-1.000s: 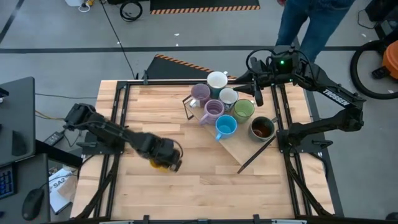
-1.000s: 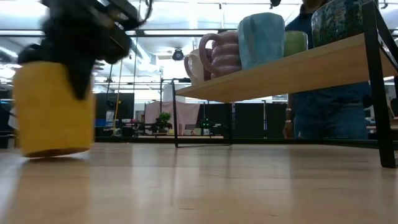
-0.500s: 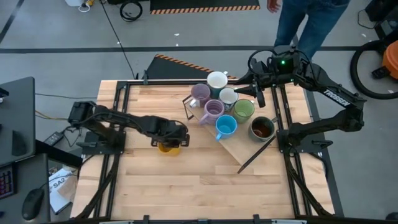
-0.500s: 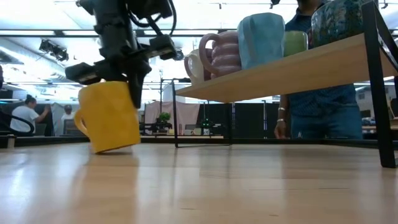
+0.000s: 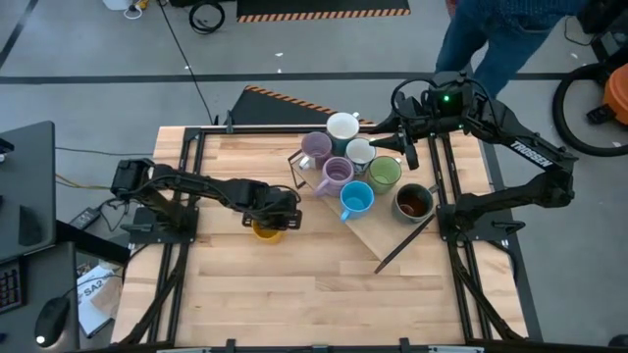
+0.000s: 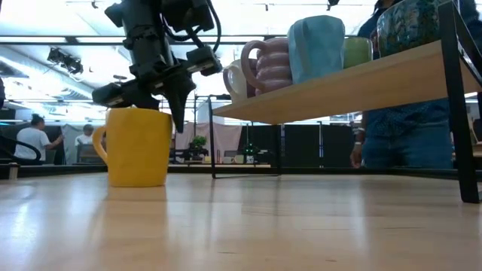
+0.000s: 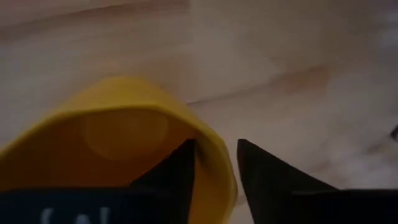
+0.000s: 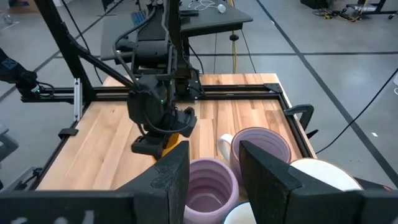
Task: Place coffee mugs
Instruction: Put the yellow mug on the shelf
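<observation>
My left gripper needs to lift clear, as it straddles the yellow-orange mug's rim on the side facing the crowded shelf, and take the mug's rim (image 6: 112,112) near its handle.
A yellow-orange coffee mug (image 5: 265,229) (image 6: 137,147) stands upright on its base on the wooden table, left of the middle, with its handle toward the left in the low view. My left gripper (image 7: 214,155) comes down over it, open. One finger is inside the mug and one outside its rim. Several other coffee mugs sit on a slanted wooden shelf (image 5: 378,235): white (image 5: 342,126), lavender (image 5: 337,174), green (image 5: 384,174), blue (image 5: 356,199) and dark brown (image 5: 413,202). My right gripper (image 8: 214,180) hangs open above the shelf, holding nothing. My left gripper straddles the mug's rim wall (image 7: 217,140) from above, slanting down. The inner finger (image 7: 177,171) lies close against the inside of the wall; I cannot tell whether it touches. The outer finger (image 7: 267,177) stands off the wall with a gap.
The shelf rests on a black metal frame (image 6: 452,98) raised above the table at the far right. Black rails (image 5: 186,176) run along the table's edges. A person (image 5: 491,39) stands beyond the far edge. Bare tabletop (image 5: 324,294) lies toward the near edge.
My left gripper has carried the yellow-orange mug toward the table's far edge. The mug, tilted half a second ago, now stands upright on the table. The gripper has opened, and its outer finger has come off the mug's wall.
</observation>
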Tool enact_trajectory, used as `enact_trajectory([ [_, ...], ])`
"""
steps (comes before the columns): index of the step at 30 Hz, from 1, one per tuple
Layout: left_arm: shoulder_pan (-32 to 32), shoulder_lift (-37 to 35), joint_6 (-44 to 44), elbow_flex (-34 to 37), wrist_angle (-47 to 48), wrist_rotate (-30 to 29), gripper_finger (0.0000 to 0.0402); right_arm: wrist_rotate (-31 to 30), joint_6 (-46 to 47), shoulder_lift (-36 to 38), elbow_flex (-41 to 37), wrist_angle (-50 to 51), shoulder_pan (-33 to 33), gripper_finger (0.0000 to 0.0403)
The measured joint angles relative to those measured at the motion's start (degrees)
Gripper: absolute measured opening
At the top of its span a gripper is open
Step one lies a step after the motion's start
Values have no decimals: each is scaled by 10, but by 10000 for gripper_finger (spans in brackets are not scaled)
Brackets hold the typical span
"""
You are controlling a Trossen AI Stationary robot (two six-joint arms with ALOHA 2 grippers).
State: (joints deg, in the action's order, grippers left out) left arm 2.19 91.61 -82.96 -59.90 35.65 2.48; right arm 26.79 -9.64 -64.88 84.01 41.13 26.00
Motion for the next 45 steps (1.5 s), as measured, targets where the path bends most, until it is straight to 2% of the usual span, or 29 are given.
enact_trajectory([
  [5,0,-1,59,0,-16,6,172,0,-5,0,0,1,4,145],
  [9,4,-1,119,-17,-2,16,190,0,-4,0,0,1,6,145],
  [17,9,-2,236,-87,80,-1,192,-1,4,0,0,1,7,145],
  [23,13,-2,298,-116,99,22,192,-8,4,0,0,1,7,145],
  [34,24,-2,528,-176,196,29,192,-12,-6,0,0,1,7,145],
  [40,36,-17,623,-163,221,27,191,-12,-5,0,0,1,7,145],
  [45,25,-46,627,-109,220,28,174,-12,4,0,0,2,7,145],
])
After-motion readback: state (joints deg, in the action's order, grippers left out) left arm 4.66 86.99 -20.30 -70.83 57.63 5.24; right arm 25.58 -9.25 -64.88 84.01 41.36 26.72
